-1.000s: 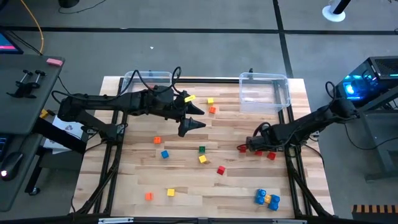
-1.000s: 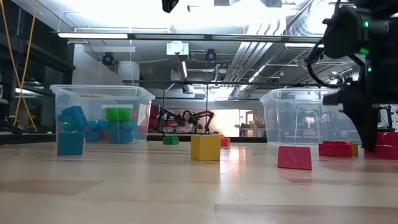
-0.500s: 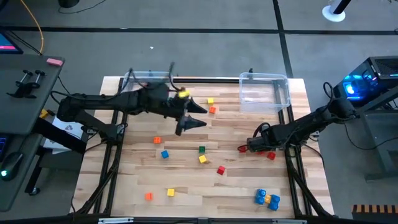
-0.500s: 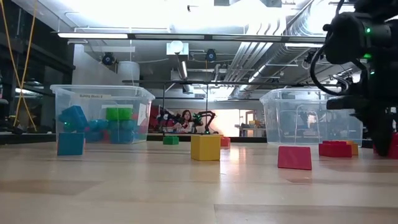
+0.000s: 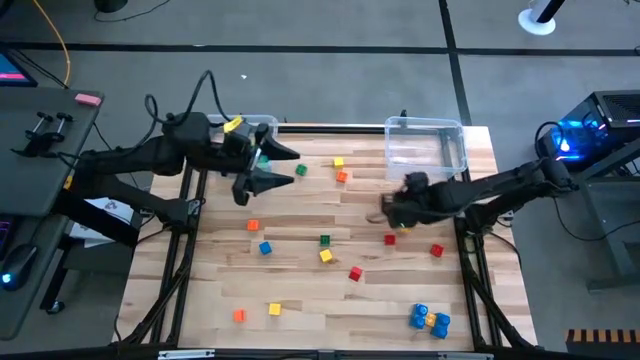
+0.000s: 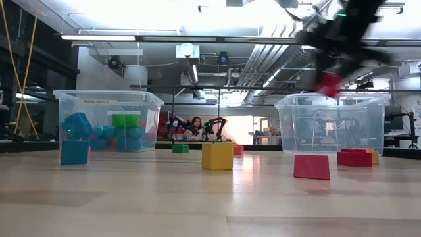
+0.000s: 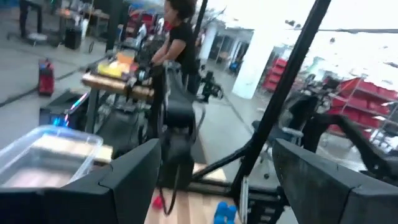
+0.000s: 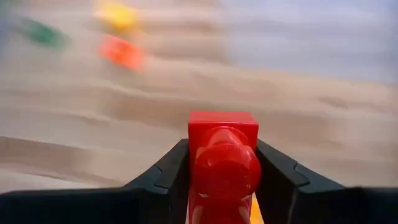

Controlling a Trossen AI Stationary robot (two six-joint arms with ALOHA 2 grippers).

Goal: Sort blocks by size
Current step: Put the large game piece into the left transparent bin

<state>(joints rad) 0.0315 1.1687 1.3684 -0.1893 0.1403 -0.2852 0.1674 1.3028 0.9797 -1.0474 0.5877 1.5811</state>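
The red block, now hanging at about rim height, will be let go by my right gripper in the clear bin (image 5: 227, 148) next to my left gripper, among blue and green blocks.
My right gripper (image 5: 388, 213) is shut on a red block (image 8: 222, 155) and hovers over the table's right middle, just near of the right clear bin (image 5: 427, 148). In the low view the red block (image 6: 329, 84) hangs at about the height of that bin's rim. My left gripper (image 5: 278, 168) is open and empty, raised beside the left clear bin (image 5: 250, 122), which holds blue and green blocks (image 6: 99, 131). Small blocks lie flat on the table: yellow (image 5: 339, 161), orange (image 5: 342, 176), green (image 5: 300, 171), red (image 5: 390, 239) and others. My right gripper pinches the red block between its two fingers, on two opposite sides (image 8: 194, 155). The block's round stud (image 8: 227, 168) faces the wrist camera. The block is lifted clear of the table and hangs below the gripper.
More blocks lie scattered across the table's middle and near part: blue (image 5: 265, 247), green (image 5: 324, 239), red (image 5: 355, 273), red (image 5: 435, 250), and a blue and yellow cluster (image 5: 430, 319) near the right front corner. The right bin looks empty. People work in the room beyond.
My right gripper has risen from the table with the red block, which is now lifted clear, and has gone a little toward the far edge and the right bin. My left gripper, still open, has pulled back toward the table's far left corner and the left bin.
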